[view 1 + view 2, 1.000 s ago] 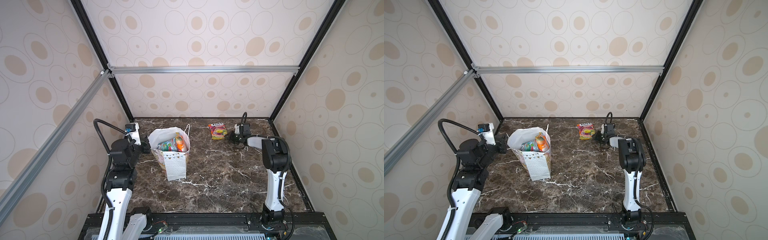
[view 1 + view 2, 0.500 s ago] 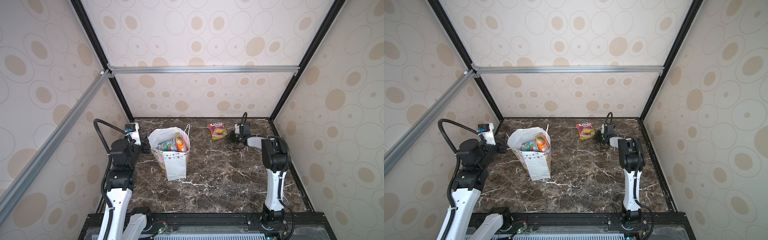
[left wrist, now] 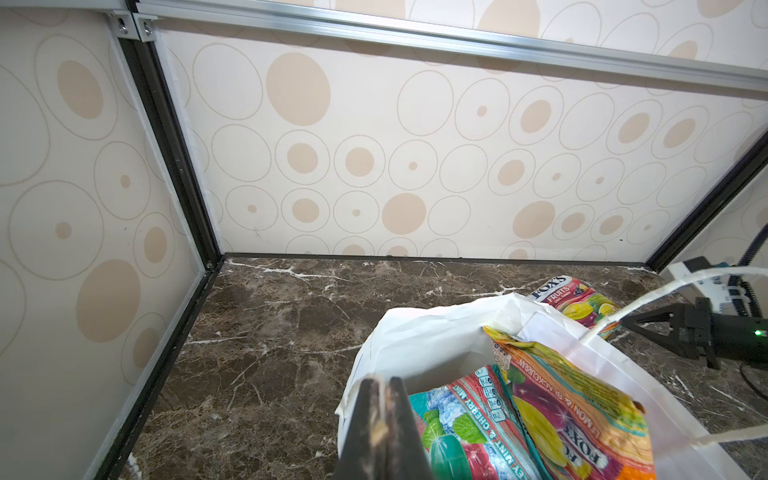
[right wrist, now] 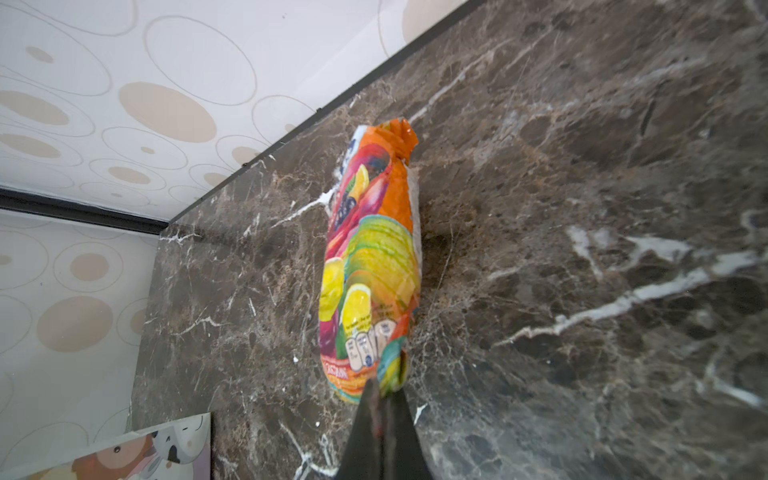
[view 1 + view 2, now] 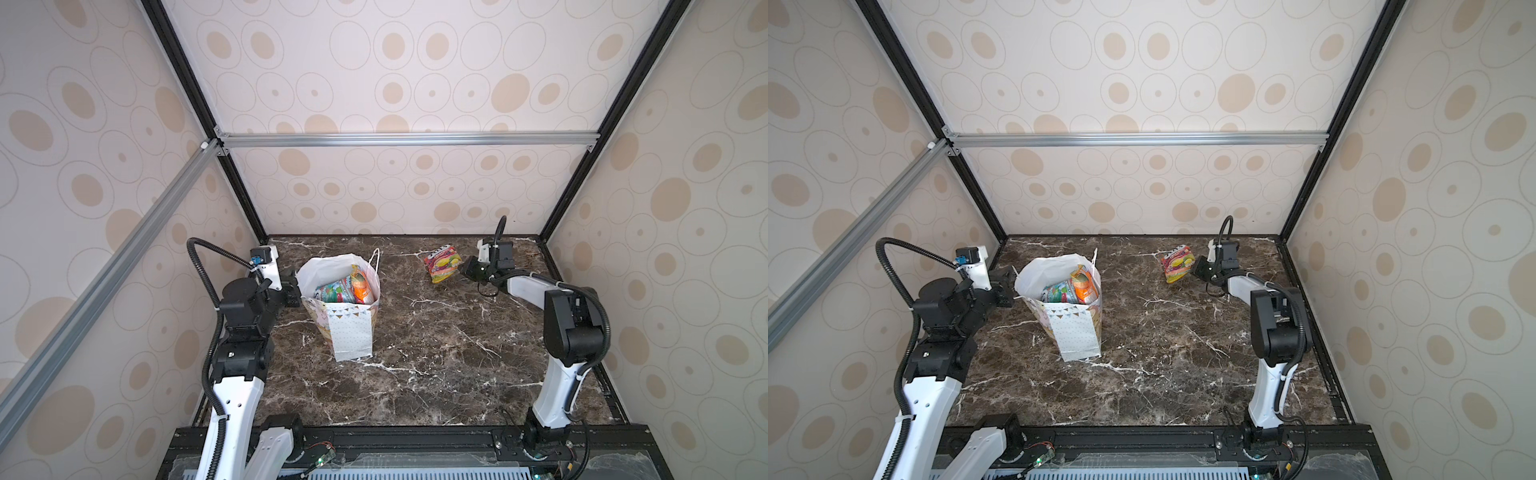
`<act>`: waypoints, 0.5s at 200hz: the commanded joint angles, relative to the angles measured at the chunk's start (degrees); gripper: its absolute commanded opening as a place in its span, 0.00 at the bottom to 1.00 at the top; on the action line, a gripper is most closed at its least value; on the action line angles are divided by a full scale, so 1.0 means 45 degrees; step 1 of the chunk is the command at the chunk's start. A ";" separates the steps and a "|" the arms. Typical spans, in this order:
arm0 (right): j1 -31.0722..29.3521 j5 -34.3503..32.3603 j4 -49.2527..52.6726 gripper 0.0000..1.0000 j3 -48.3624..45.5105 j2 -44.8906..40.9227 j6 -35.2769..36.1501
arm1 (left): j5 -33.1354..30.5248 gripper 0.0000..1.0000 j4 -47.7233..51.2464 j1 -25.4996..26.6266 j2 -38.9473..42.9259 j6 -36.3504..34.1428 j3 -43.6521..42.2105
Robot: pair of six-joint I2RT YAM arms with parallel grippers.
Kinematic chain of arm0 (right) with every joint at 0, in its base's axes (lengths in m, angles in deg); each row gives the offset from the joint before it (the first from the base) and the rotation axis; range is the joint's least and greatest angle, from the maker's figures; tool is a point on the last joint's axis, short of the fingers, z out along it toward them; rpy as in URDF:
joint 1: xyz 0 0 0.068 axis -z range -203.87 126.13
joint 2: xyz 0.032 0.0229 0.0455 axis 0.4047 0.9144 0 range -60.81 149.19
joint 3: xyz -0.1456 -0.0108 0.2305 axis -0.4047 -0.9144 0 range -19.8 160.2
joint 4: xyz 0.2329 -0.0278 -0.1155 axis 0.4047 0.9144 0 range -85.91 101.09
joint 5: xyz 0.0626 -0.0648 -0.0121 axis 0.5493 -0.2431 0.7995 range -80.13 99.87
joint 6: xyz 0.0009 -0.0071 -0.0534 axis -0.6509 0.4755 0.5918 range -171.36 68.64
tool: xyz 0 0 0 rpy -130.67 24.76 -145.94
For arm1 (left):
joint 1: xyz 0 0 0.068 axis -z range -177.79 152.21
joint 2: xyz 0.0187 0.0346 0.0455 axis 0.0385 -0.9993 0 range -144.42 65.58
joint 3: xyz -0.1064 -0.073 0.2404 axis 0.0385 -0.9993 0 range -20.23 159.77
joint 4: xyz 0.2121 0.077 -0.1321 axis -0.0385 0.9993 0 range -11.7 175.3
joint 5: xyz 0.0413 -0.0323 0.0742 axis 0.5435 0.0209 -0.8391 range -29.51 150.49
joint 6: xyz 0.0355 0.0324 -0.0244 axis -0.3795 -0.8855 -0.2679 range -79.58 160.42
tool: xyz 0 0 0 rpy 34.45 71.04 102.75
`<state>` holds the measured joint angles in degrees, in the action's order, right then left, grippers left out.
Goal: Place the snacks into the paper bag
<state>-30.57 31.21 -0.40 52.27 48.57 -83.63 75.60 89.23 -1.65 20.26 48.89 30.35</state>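
My right gripper is going to lose the fruit pouch, which will slip out of the closed fingers and land on the bare marble (image 5: pixel 445 301) (image 4: pixel 408 464) to the right of the paper bag, farther from the back wall.
The white paper bag (image 5: pixel 350 332) (image 5: pixel 1079 332) stands open left of centre, with several snacks (image 5: pixel 347 287) (image 5: pixel 1073 290) inside. My left gripper (image 5: pixel 297 286) (image 5: pixel 1012 286) (image 3: pixel 384 385) is shut on the bag's rim (image 3: pixel 436 332), beside a teal mint pouch (image 3: pixel 465 432) and a lemon-blackcurrant pouch (image 3: pixel 573 415). One orange-pink fruit pouch (image 5: pixel 442 262) (image 5: pixel 1177 262) (image 4: pixel 370 266) is held tilted up off the marble at the back right. My right gripper (image 5: pixel 462 268) (image 5: pixel 1194 270) (image 4: pixel 385 388) is shut on that pouch's near edge.
The marble table (image 5: pixel 436 353) is walled in at the back and on both sides. The right arm's elbow (image 5: pixel 573 328) stands near the right wall. A pictured side of the bag (image 4: pixel 145 453) shows in the right wrist view.
My right gripper has closed on the fruit pouch's edge. The left gripper and the bag have not moved.
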 commanded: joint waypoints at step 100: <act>-0.1093 -0.0753 0.2313 0.00 0.0447 -0.2899 0.2050 | -0.0139 0.00 -0.0321 -0.0034 0.0334 -0.0202 0.0165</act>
<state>-34.70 28.94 7.49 52.07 39.26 -77.36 75.52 89.28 -1.65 20.56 48.89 30.35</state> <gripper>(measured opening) 0.042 0.048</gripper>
